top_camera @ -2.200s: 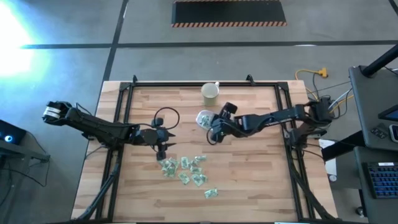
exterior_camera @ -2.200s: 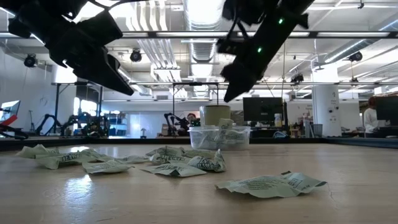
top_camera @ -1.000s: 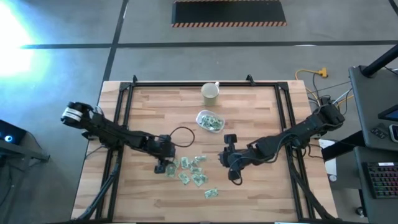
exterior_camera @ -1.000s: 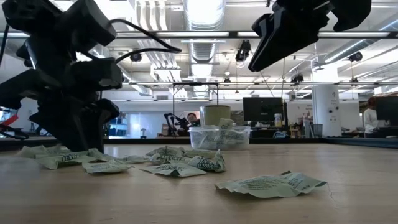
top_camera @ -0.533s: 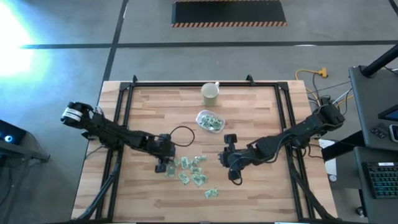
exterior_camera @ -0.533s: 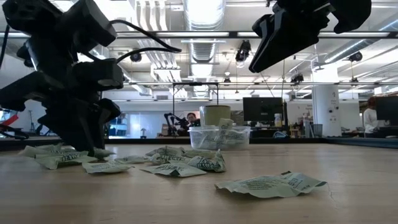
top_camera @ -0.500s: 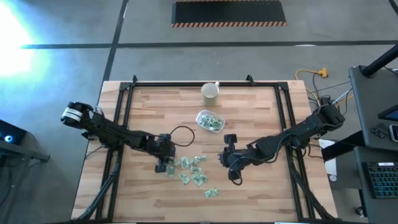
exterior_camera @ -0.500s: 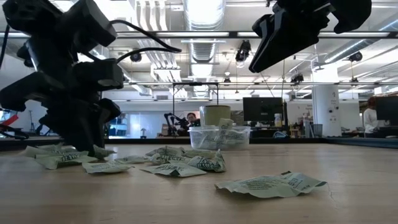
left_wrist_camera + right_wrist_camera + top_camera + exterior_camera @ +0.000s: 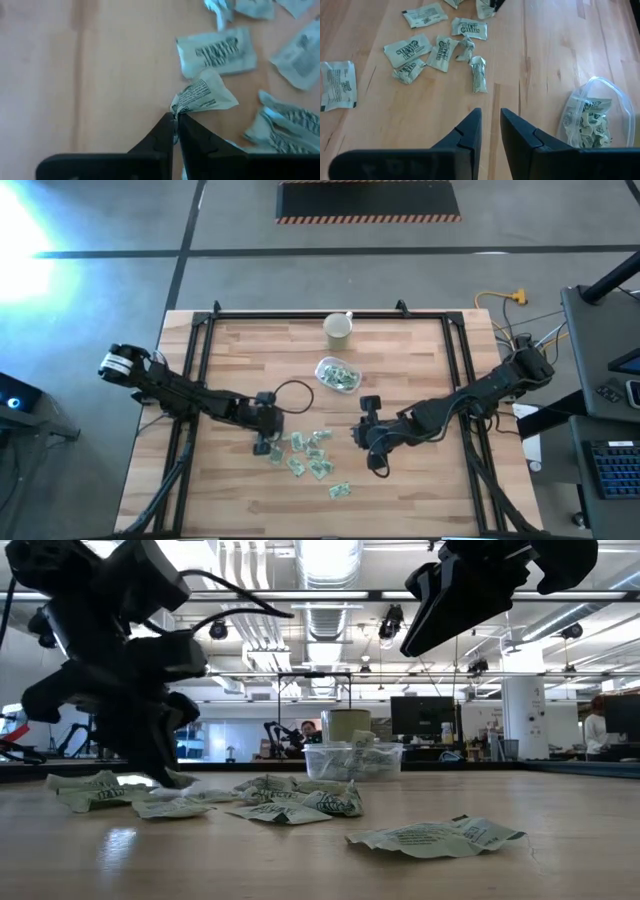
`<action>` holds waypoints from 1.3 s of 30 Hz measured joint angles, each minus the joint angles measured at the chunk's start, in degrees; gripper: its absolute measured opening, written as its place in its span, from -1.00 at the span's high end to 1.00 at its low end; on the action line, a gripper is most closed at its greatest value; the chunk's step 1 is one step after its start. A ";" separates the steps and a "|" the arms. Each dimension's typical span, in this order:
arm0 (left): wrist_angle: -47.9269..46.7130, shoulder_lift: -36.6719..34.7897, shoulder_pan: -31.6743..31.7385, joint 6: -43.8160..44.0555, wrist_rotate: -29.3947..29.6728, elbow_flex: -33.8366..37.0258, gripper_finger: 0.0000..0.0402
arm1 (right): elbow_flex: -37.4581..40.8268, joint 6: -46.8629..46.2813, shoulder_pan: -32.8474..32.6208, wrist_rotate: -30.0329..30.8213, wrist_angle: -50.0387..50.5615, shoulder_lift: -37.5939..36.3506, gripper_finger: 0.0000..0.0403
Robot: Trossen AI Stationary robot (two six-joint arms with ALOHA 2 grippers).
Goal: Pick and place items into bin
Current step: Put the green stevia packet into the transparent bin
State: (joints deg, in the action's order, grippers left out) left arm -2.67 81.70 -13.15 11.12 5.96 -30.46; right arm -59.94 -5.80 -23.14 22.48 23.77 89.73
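Note:
I need to drop the crumpled packet from my left gripper on top of the packets in the clear bin (image 9: 332, 374), near the cream cup.
Several small pale-green-and-white packets (image 9: 305, 455) lie loose on the wooden table, near its middle (image 9: 290, 805) (image 9: 440, 50). My left gripper (image 9: 266, 447) (image 9: 165, 778) is at the left edge of the heap, shut on one packet (image 9: 202, 97). The clear bin (image 9: 320, 370) (image 9: 385, 765) (image 9: 615, 90) stands farther back and holds several packets. My right gripper (image 9: 358, 438) (image 9: 490, 125) hangs high above the table, right of the heap, narrowly open with nothing between its fingers. My left gripper pinches one corner (image 9: 176, 110) of a crumpled packet between its two fingertips. The fingers come from above, slanting down. The packet juts out beyond the fingertips, its held end raised; whether the rest is clear of the table I cannot tell.
A pale cream cup (image 9: 338, 330) (image 9: 345, 725) stands behind the bin near the far edge. One packet (image 9: 435, 837) lies alone near the front. Bare wood (image 9: 420, 360) stretches right of the bin and heap. A black frame (image 9: 195, 380) borders the table.
My left gripper has come down and shut on the corner of a packet at the heap's left edge. The other packets lie where they were.

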 joint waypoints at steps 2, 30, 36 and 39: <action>0.66 -0.02 0.02 -0.94 1.61 -0.35 0.96 | 0.00 0.02 0.00 0.00 0.00 0.00 0.71; 39.20 1.21 13.50 -24.98 26.29 -7.64 0.96 | 0.90 0.49 0.15 0.13 -0.37 0.00 0.72; 39.69 5.21 18.18 -21.28 23.33 -10.53 0.96 | 1.14 0.50 0.17 1.90 -0.55 0.02 0.72; 39.49 9.21 19.63 -20.47 19.95 -13.08 0.96 | 1.15 0.50 0.17 1.95 -0.57 0.02 0.72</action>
State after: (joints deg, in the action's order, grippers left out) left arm 36.82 90.91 6.49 -9.34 25.91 -43.54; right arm -58.79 -5.30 -22.96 24.43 23.20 89.76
